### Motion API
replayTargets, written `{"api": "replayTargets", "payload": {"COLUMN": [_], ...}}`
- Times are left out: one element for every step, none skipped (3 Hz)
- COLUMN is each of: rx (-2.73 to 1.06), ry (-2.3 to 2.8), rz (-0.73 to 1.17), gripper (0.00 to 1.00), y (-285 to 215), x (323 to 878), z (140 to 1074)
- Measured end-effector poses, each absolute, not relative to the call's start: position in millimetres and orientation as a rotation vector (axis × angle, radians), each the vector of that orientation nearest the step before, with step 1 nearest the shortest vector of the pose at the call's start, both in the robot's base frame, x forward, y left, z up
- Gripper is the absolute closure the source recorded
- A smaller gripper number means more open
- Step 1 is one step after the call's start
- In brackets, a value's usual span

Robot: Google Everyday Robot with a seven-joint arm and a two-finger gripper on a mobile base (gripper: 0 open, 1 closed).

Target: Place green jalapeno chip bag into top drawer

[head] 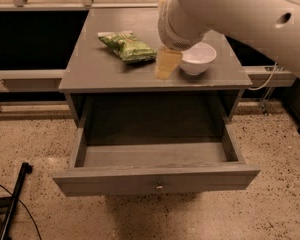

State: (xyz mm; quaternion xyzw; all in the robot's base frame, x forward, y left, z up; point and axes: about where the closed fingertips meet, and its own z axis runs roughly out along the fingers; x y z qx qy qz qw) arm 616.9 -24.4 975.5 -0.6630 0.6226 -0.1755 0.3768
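Observation:
Next, I close my gripper at the green jalapeno chip bag's end (141, 52) nearest the white bowl.
The green jalapeno chip bag (127, 46) lies flat on the grey cabinet top (90, 69), towards its back left. The top drawer (155, 176) is pulled fully open below, its inside bare, with a small round knob (159, 187) on its front panel. My gripper (166, 64) hangs from the big white arm (230, 14) just above the cabinet top, a short way right of the bag and not touching it. It holds nothing that I can see.
A white bowl (197, 58) stands on the cabinet top right beside the gripper, partly behind the arm. A dark shelf opening runs behind the cabinet. A black cable and stand (12, 199) lie on the speckled floor at the lower left.

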Motion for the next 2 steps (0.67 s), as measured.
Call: {"api": "replayTargets", "payload": {"rx": [-1.693, -1.668], "ry": [1.581, 1.471], "rz": [-0.445, -0.397], "gripper": [0.00, 0.00], "y": [-22.8, -7.4], "x": [618.7, 638.0], "z": [975.4, 971.0]}}
